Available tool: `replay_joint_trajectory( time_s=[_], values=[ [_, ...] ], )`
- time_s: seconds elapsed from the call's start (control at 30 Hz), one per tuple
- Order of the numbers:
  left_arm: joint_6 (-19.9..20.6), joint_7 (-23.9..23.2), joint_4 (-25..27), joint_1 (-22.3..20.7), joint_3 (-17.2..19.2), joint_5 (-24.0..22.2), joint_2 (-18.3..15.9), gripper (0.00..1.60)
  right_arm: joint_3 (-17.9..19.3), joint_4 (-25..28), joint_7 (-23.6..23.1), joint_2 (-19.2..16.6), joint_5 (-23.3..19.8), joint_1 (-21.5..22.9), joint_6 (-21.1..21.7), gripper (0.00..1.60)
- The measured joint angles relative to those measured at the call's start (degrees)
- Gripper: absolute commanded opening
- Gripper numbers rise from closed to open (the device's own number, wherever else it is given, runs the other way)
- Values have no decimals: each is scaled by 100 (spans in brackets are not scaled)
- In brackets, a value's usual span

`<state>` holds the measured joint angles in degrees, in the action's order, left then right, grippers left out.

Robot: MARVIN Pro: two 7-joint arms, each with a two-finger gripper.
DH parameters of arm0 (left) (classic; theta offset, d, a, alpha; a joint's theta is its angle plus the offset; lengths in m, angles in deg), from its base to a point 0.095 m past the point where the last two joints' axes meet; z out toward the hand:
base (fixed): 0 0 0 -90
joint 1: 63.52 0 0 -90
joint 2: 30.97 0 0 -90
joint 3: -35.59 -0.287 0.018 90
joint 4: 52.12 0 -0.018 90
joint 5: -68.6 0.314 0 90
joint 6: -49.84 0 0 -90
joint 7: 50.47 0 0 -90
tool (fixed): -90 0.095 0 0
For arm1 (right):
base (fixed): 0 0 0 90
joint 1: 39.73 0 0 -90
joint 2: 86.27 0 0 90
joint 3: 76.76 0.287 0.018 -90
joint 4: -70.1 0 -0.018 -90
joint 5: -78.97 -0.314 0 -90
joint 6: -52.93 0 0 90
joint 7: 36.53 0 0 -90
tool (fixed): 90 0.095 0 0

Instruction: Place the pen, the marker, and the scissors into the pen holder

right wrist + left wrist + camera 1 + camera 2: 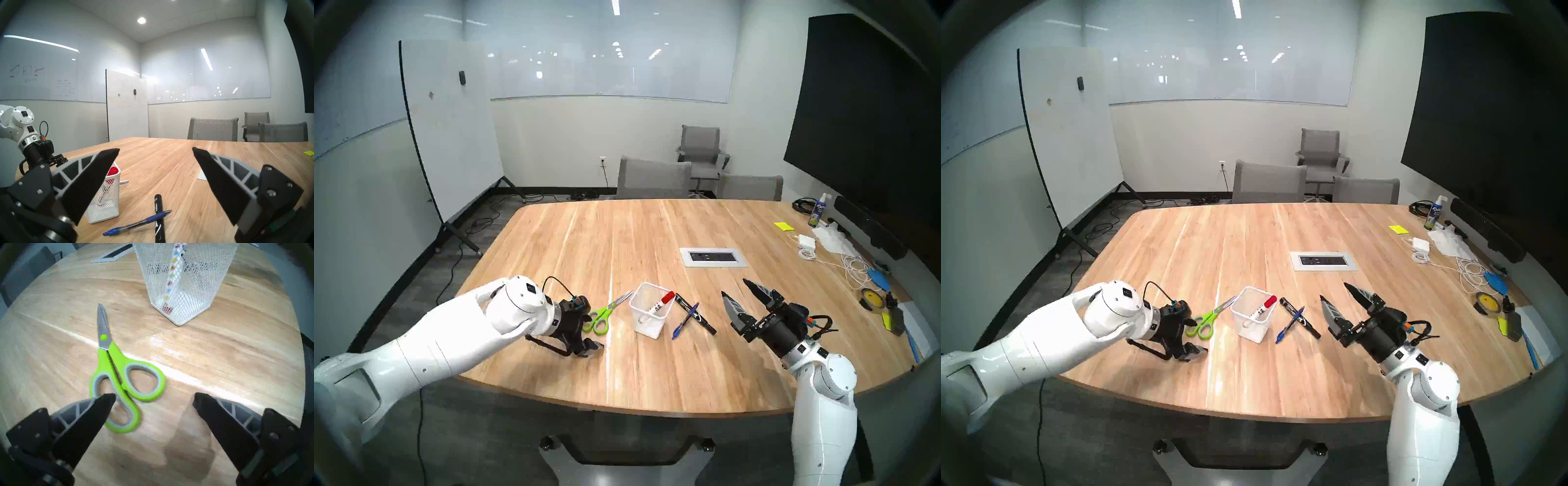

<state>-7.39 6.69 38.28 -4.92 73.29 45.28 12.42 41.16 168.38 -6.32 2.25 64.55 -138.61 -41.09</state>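
I need to line my left gripper up with the blades and pinch the near handle loop's rim [134, 416], since the scissors' handles sit off-centre under its open fingers.
The scissors [602, 314] with lime-green handles lie flat on the table, left of the white mesh pen holder [646, 325], blades toward it. My left gripper [153, 395] is open and low over the handles [144, 378]; one fingertip [105, 400] overlaps a loop, and nothing is gripped. A red-capped marker [660, 303] leans inside the holder. Right of the holder, the blue pen [678, 331] lies crossed over a black marker [682, 300]. My right gripper [734, 286] hangs open and empty above the table, right of the pen [136, 224].
A power socket panel [713, 257] is set into the table behind the holder. Along the right edge are a charger with white cables [853, 268], a spray bottle [818, 212], sticky notes and a tape roll [872, 298]. Grey chairs [653, 180] stand at the far side.
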Motion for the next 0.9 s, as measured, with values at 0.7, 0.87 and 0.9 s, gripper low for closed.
replay_joint_trajectory(
  time_s=[0.7, 0.87, 0.9],
  values=[
    [-478, -79, -47, 95, 6, 0, 29, 0, 14, 1, -12, 15, 14, 7, 5, 160],
    [-542, 23, -13, 196, 91, -89, -55, 0, 17, 1, -15, 18, 18, 9, 6, 160],
    [-549, 32, -12, 206, 104, -101, -66, 0, 17, 1, -16, 19, 18, 9, 6, 160]
  ],
)
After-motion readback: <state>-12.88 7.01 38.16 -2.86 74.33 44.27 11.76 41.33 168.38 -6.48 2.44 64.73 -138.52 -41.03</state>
